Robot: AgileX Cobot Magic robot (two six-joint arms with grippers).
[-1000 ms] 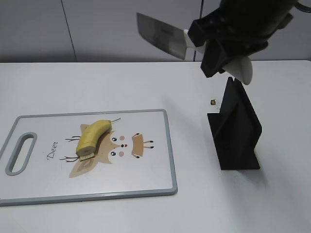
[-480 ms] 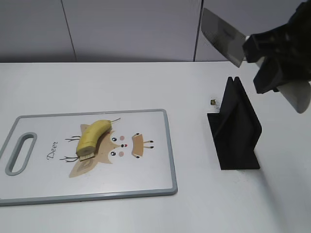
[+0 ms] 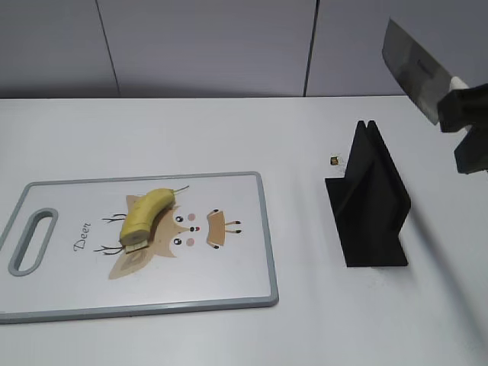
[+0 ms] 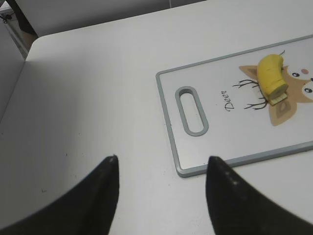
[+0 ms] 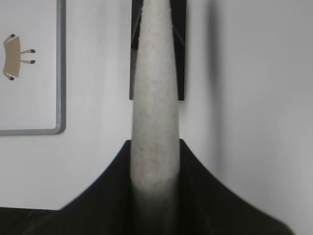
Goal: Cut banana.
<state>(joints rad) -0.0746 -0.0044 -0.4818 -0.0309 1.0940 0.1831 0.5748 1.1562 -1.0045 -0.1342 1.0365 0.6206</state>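
Note:
Next, I release the knife, now held high above the black knife stand, with my right gripper in the slot [image 3: 398, 184] between the black knife stand's uprights, pale handle sticking out.
The banana [image 3: 146, 216] lies on the white cutting board [image 3: 244, 282], over its deer print, stem to the far right and cut face toward the front; it also shows in the left wrist view [image 4: 272, 74]. My right gripper [image 3: 469, 126] is shut on a knife's pale handle [image 5: 154, 98] and holds the knife [image 3: 412, 69] high at the right edge, blade up, above the black knife stand [image 3: 370, 202]. My left gripper [image 4: 161, 169] is open and empty over bare table, left of the board's handle slot [image 4: 191, 110].
The black knife stand stands right of the board and shows under the handle in the right wrist view [image 5: 180, 49]. A tiny dark object [image 3: 334, 160] lies on the table beside the stand. A grey wall runs behind the table.
My right gripper has carried the knife from above the table's middle to the far right, past the stand. The banana and board have not moved.

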